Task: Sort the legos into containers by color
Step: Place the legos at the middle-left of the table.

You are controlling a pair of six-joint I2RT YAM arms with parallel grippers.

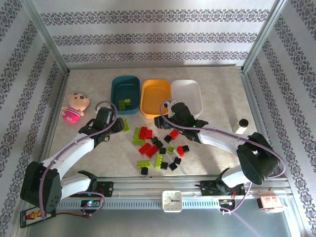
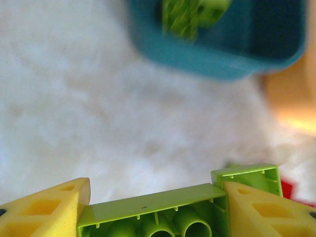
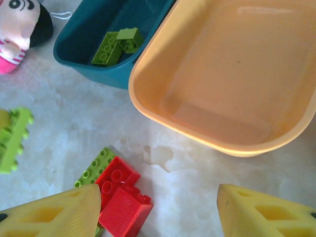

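Observation:
My left gripper needs to lower both legos, open and retake the held lego alone [image 2: 154, 206], because another lime green lego hangs outside its finger beside the held one.
My left gripper [image 2: 155, 197] is shut on a lime green lego [image 2: 148, 207], its hollow underside facing the camera. In the top view this gripper [image 1: 120, 126] sits just below the dark teal container [image 1: 125, 83], which holds lime green legos [image 1: 124, 103]. My right gripper [image 3: 158, 197] stands open over bare table, with nothing between its fingers. Red legos [image 3: 121, 197] lie on a green one by its left finger. The orange container [image 3: 148, 106] holds nothing and the white container [image 1: 186, 84] holds a red lego. Loose red, black and green legos [image 1: 158, 148] are scattered mid-table.
A pink plush doll [image 1: 75, 107] lies left of the teal container. A small white cylinder [image 1: 242, 124] stands at the right. Metal rails and patterned walls border the table, and there is free room on its far right and far left.

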